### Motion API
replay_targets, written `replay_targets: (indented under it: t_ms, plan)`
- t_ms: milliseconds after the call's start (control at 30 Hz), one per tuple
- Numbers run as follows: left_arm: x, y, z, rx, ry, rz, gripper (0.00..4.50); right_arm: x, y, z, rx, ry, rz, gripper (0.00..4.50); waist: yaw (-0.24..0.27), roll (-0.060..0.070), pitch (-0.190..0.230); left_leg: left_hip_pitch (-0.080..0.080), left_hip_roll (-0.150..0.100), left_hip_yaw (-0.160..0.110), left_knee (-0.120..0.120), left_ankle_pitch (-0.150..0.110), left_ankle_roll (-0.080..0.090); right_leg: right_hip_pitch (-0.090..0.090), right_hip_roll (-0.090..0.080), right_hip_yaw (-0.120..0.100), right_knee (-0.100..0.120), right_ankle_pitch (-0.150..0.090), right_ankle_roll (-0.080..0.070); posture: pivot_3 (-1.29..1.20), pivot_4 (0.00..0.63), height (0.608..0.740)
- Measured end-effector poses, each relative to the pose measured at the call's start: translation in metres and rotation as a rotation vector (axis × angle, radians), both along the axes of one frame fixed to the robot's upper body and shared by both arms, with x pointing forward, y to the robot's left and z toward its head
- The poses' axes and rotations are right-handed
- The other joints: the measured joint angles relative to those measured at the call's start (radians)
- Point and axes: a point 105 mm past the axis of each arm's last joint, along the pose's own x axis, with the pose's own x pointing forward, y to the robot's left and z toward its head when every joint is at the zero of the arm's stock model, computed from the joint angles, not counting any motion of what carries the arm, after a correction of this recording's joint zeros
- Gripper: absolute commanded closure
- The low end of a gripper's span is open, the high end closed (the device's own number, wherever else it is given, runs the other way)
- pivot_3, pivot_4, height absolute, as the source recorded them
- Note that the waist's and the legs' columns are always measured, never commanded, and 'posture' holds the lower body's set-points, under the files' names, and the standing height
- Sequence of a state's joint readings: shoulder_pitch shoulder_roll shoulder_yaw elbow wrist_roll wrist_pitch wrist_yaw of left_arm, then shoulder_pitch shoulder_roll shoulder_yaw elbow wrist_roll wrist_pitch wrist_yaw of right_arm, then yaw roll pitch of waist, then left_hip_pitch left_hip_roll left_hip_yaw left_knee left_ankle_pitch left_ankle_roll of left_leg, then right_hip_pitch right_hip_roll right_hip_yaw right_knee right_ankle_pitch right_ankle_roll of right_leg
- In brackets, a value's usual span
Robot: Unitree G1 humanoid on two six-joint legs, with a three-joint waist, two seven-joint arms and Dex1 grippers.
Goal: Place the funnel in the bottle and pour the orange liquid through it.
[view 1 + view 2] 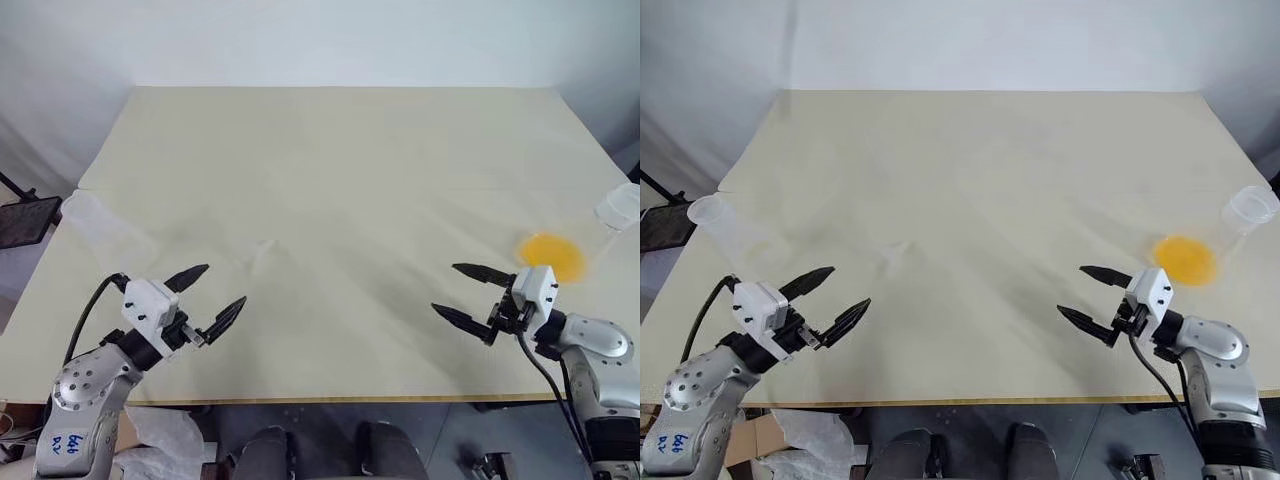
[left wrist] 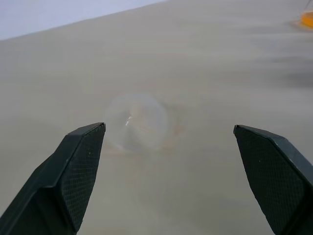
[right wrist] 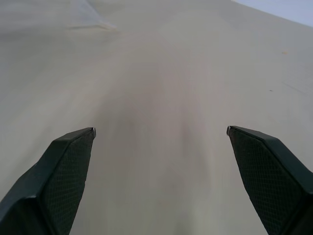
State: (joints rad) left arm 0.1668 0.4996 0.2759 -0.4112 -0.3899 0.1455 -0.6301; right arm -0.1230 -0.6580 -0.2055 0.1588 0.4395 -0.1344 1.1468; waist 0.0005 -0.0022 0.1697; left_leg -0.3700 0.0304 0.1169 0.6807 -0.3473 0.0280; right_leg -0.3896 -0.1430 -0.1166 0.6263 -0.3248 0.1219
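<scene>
The robot's left gripper needs to next move to the neck (image 1: 80,210) of the clear bottle and close there, just under the bottle's opening.
The funnel (image 1: 265,250) is a small clear shape lying on the cream cloth left of centre; it sits ahead of my left gripper's fingers in the left wrist view (image 2: 138,122). A cup (image 1: 728,232), clear with a wide mouth, stands at the table's left edge. At the right edge, the orange liquid (image 1: 550,257) pools in the bottom of a larger clear vessel (image 1: 1250,208). My left gripper (image 1: 224,285) hovers open near the front left, with nothing between its fingers. My right gripper (image 1: 445,288) is open and empty near the front right, just short of the orange liquid.
The cream cloth covers the table (image 1: 330,160), with a faint crease across the middle. A black object (image 1: 25,220) sits off the table's left side. The table's front edge (image 1: 330,400) runs just behind both grippers.
</scene>
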Motion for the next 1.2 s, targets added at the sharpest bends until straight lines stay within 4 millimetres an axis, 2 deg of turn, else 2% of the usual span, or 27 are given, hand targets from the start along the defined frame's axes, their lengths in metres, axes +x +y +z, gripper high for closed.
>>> replay_targets:
  t_ms: [133,267,400,500,567,667,767,833,900,1000,1200]
  plan:
    - [0.001,-0.003,-0.003,0.022,-0.002,-0.010,0.04,-0.001,-0.001,-0.001,-0.005,-0.001,0.005,0.00,-0.001,0.000,0.000,0.000,0.000,0.000,0.000,0.000,0.000,0.000,0.000,0.000,0.000,0.000,0.000,0.00,0.150,0.740]
    - [0.002,0.003,-0.005,-0.014,0.007,0.036,0.04,0.000,-0.001,-0.001,-0.008,0.005,0.019,0.00,-0.001,0.000,0.000,0.000,0.000,0.000,0.000,0.000,0.000,0.000,0.000,0.000,0.000,0.000,0.000,0.00,0.150,0.740]
    - [-0.011,0.039,-0.007,-0.119,-0.001,0.228,0.04,0.006,0.015,0.006,0.048,-0.011,0.065,0.00,-0.011,0.000,0.000,0.001,0.003,0.000,0.000,0.000,-0.001,0.000,0.000,0.000,0.000,0.000,0.000,0.00,0.150,0.740]
    - [-0.030,0.067,-0.015,-0.173,0.000,0.378,0.04,0.010,0.044,0.011,0.111,-0.011,0.147,0.00,-0.017,0.000,0.000,0.000,0.002,0.000,0.000,-0.001,-0.001,-0.001,0.000,0.000,0.000,0.000,0.000,0.00,0.150,0.740]
    - [-0.045,0.086,-0.019,-0.210,-0.006,0.489,0.04,0.012,0.063,0.018,0.149,-0.017,0.204,0.00,-0.016,0.000,0.000,0.000,0.002,0.000,0.000,-0.001,0.000,-0.001,-0.001,0.000,0.000,0.000,0.000,0.00,0.150,0.740]
    - [-0.078,0.117,-0.027,-0.253,-0.010,0.686,0.04,0.011,0.092,0.036,0.194,-0.048,0.299,0.00,-0.013,-0.001,0.001,0.000,0.001,-0.001,0.001,-0.003,0.001,0.000,-0.006,0.000,-0.002,0.000,0.000,0.00,0.150,0.740]
    - [-0.101,0.134,-0.030,-0.281,-0.023,0.812,0.04,0.012,0.105,0.050,0.214,-0.071,0.339,0.00,0.001,-0.002,0.001,0.000,0.001,-0.002,0.002,-0.005,0.002,0.000,-0.006,0.000,-0.003,0.000,0.000,0.00,0.150,0.740]
    - [-0.108,0.138,-0.031,-0.290,-0.029,0.839,0.04,0.012,0.110,0.053,0.212,-0.067,0.360,0.00,0.006,-0.003,0.001,0.000,0.000,-0.002,0.002,-0.006,0.002,0.000,-0.007,0.001,-0.004,0.000,0.000,0.00,0.150,0.740]
    - [-0.108,0.138,-0.030,-0.296,-0.032,0.836,0.04,0.013,0.112,0.053,0.209,-0.061,0.366,0.00,0.008,-0.003,0.001,0.000,0.000,-0.002,0.002,-0.006,0.003,0.000,-0.007,0.001,-0.004,0.000,0.000,0.00,0.150,0.740]
    - [-0.096,0.138,-0.018,-0.316,-0.069,0.799,0.04,0.017,0.104,0.045,0.176,-0.033,0.340,0.00,0.008,-0.003,0.001,0.000,0.000,-0.001,0.002,-0.006,0.003,0.000,-0.006,0.000,-0.004,0.000,0.000,0.00,0.150,0.740]
    - [-0.056,0.147,0.029,-0.290,-0.176,0.737,0.04,0.022,0.093,0.033,0.151,-0.004,0.291,0.00,-0.003,-0.003,0.001,0.000,0.000,-0.001,0.002,-0.006,0.001,0.000,-0.004,-0.002,0.001,0.000,0.000,0.00,0.150,0.740]
